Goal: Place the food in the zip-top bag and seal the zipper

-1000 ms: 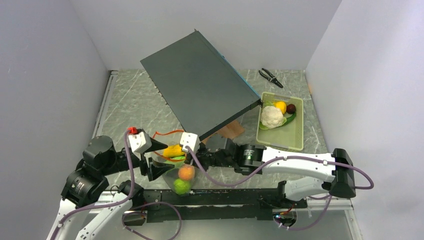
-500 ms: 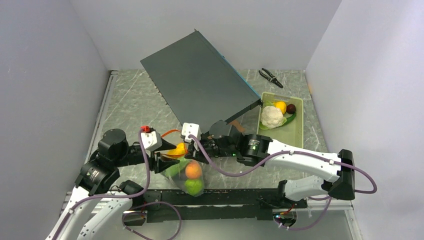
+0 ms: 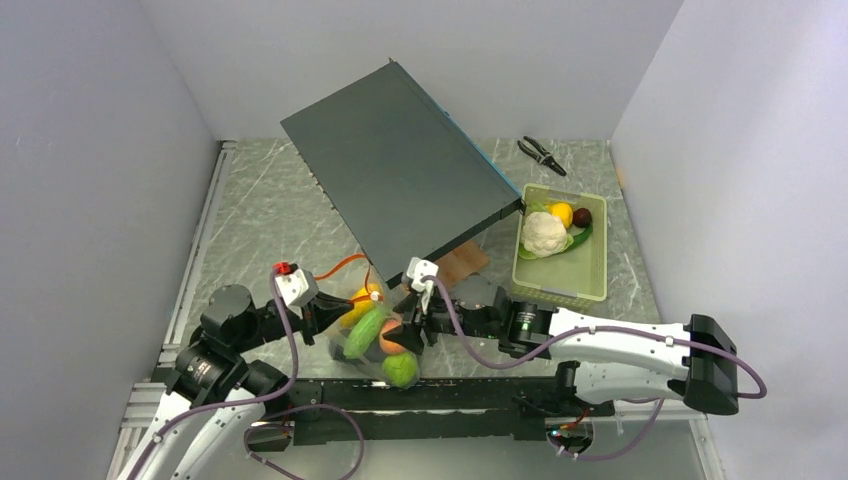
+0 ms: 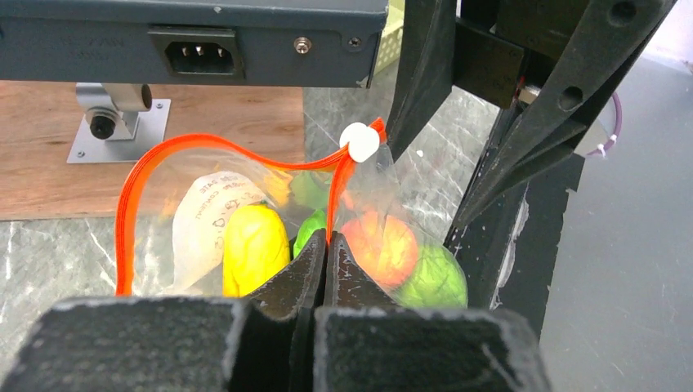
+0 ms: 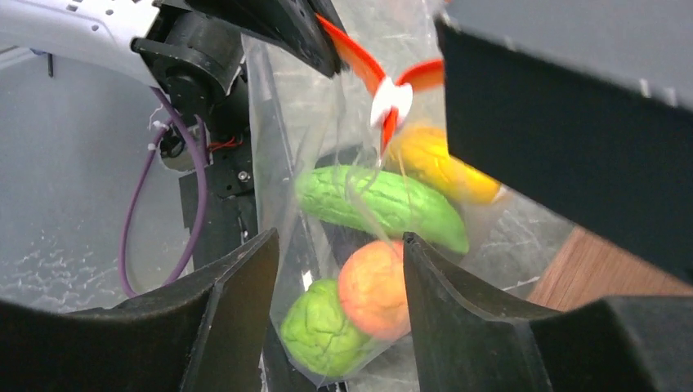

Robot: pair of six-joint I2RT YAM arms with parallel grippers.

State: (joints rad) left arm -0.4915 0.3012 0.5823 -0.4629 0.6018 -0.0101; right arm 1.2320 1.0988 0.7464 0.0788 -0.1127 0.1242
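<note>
The zipper is held away from the slider by my left gripper, so my right gripper will pinch the zipper's short end [image 4: 377, 127] before my left gripper takes the slider.
The zip-top bag [image 3: 352, 348] hangs clear and crinkly between my two arms, above the near edge of the table. Inside it lie a yellow piece [image 4: 255, 245], a long green piece [image 5: 376, 204], an orange [image 5: 372, 286] and a small green cabbage [image 5: 319, 335]. My left gripper [image 4: 325, 245] is shut on the orange-red zipper [image 4: 131, 188], just below its white slider [image 4: 359, 140]. My right gripper [image 5: 339, 245] is open, its fingers on either side of the bag's lower part without pinching it. More food sits in the tray: a white cauliflower [image 3: 543, 232], a yellow piece [image 3: 561, 213] and a dark eggplant [image 3: 582, 216].
A pale green tray [image 3: 580, 275] stands at the right. A large dark grey box [image 3: 400, 170] lies tilted over the middle of the table, standing on metal feet on a flat wooden board [image 3: 458, 262]. Black pliers [image 3: 541, 153] lie at the back right.
My left gripper has closed on the zipper strip. My right gripper has opened and let go of the bag. The bag and both grippers have shifted a little to the right.
</note>
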